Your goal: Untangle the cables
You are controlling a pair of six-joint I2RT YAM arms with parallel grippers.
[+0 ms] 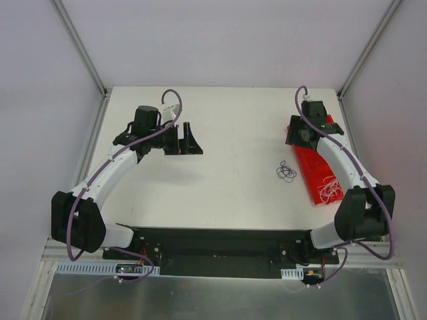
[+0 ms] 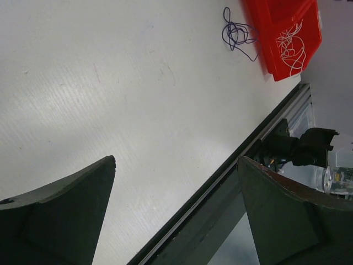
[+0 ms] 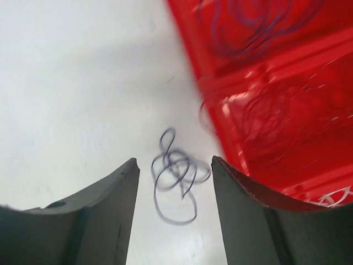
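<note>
The next step is for my right gripper to close on the outer piece (image 1: pixel 280 174) (image 3: pixel 156 189) of the dark purple cable tangle, on the tangle's side away from the red tray.
A dark purple cable tangle (image 1: pixel 287 171) lies loose on the white table, just left of a red tray (image 1: pixel 313 190). In the right wrist view the tangle (image 3: pixel 177 179) sits on the table in line with the gap of my right gripper (image 3: pixel 175 163), which is open, empty and above it. The tray (image 3: pixel 309 61) holds more purple strands (image 3: pixel 259 22), faint red strands (image 3: pixel 265 118) and white wire (image 3: pixel 336 196). My left gripper (image 2: pixel 177 160) is open and empty above the table, left (image 1: pixel 193 140) of the middle. It sees the tangle (image 2: pixel 237 34) far off.
The tray's compartments (image 2: pixel 287 27) hold a white wire bundle (image 1: pixel 329 190) near the right arm's elbow. The right arm reaches over the tray, with its gripper (image 1: pixel 298 138) at the tray's far end. A black base plate (image 1: pixel 213 250) runs along the table's near edge.
</note>
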